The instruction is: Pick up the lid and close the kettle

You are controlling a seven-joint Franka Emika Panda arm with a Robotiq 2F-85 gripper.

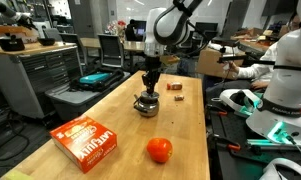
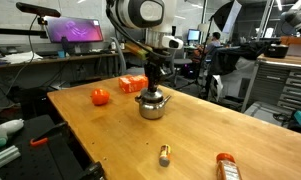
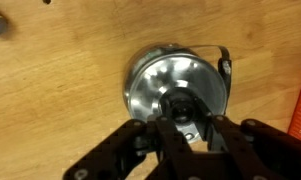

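The robot's gripper should release the lid on the opening of the shiny silver kettle (image 1: 147,97) (image 3: 174,87).
The kettle (image 1: 145,104) (image 2: 152,104) is a squat shiny silver pot in the middle of the wooden table. In the wrist view the round silvery lid (image 3: 170,82) is held just above the kettle's mouth (image 3: 136,92), with its dark knob between my fingertips. My gripper (image 1: 149,88) (image 2: 155,86) (image 3: 190,122) hangs straight down right on top of the kettle. Its fingers are drawn close together around the lid's knob. The fingers hide part of the lid's near side.
A red box (image 1: 87,141) (image 2: 131,84) and an orange-red ball (image 1: 159,150) (image 2: 100,96) lie on the table near the kettle. A small brown-red jar (image 1: 174,86) lies further back. A small cylinder (image 2: 164,153) and an orange object (image 2: 226,166) lie near a table edge.
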